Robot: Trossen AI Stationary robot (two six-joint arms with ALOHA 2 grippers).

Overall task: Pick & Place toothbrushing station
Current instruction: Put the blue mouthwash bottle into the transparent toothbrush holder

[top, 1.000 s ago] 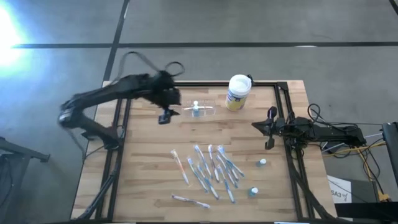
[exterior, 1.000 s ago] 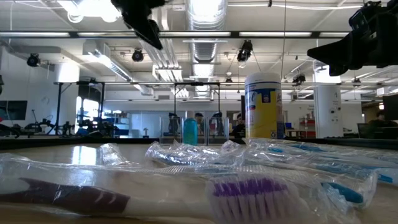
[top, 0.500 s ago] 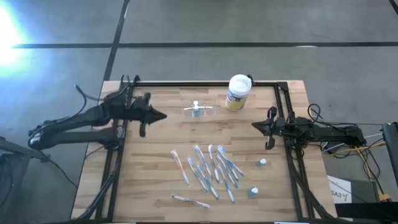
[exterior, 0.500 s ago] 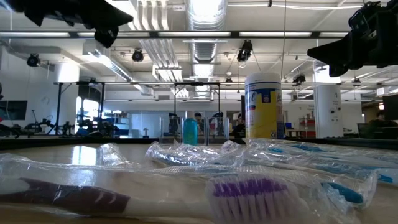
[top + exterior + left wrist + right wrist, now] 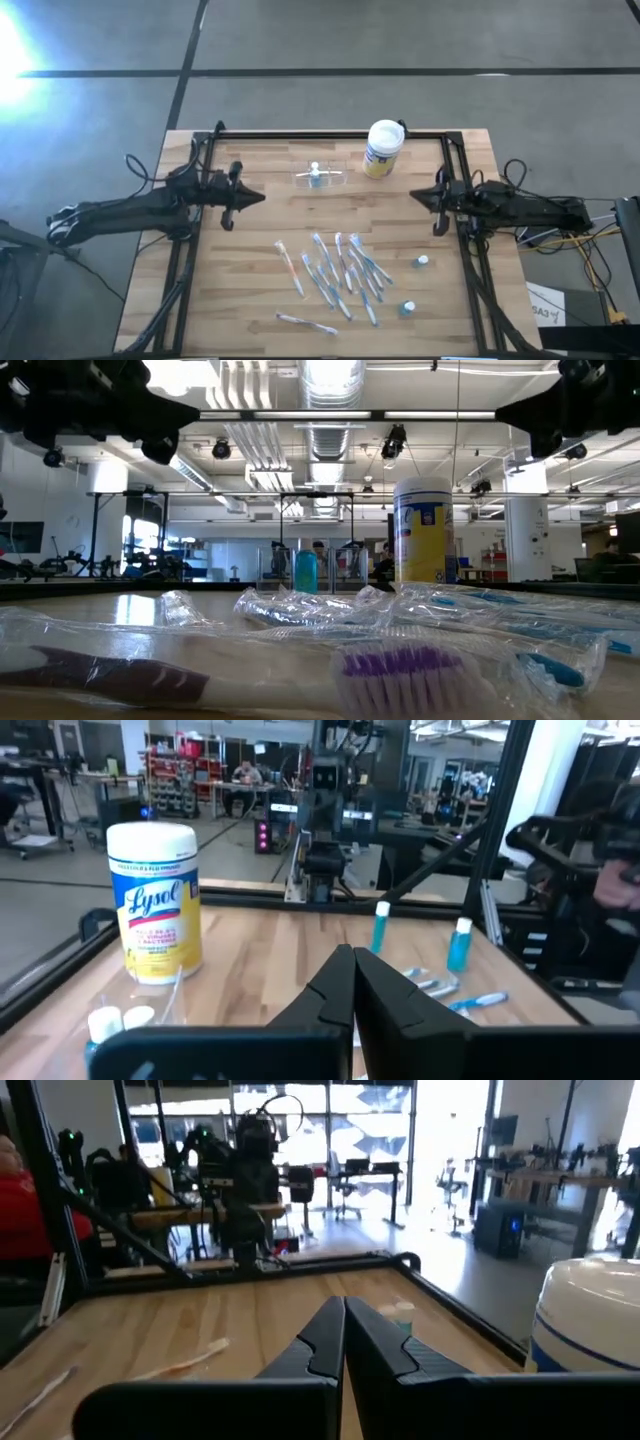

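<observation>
My right gripper is going to close next on the white cap (image 5: pixel 423 258) of the small blue bottle, the one standing farther from the near edge of the table.
The toothbrushing station (image 5: pixel 320 177) is a see-through holder standing on the table's far middle, with a small blue-and-white item in it; the low view shows the station (image 5: pixel 305 570) beside the white-lidded canister (image 5: pixel 382 148). My left gripper (image 5: pixel 258 197) is shut and hovers at the table's left side, pointing level toward the right, well short of the station. In its wrist view the shut fingers (image 5: pixel 352 990) hold nothing. My right gripper (image 5: pixel 418 196) hovers shut at the right side, pointing left, its fingers (image 5: pixel 343 1342) also holding nothing.
Several wrapped toothbrushes (image 5: pixel 340 275) lie in a heap on the near middle, one more (image 5: pixel 307 323) by the near edge. Two small blue bottles (image 5: pixel 422 261) (image 5: pixel 407 308) stand near right. A black frame (image 5: pixel 330 135) rims the table. Bare wood lies between the grippers.
My left arm has drawn back from beside the station toward the table's left edge and come down flat; its gripper has turned from pointing down to pointing level. My right gripper has risen slightly. The station has stayed in place.
</observation>
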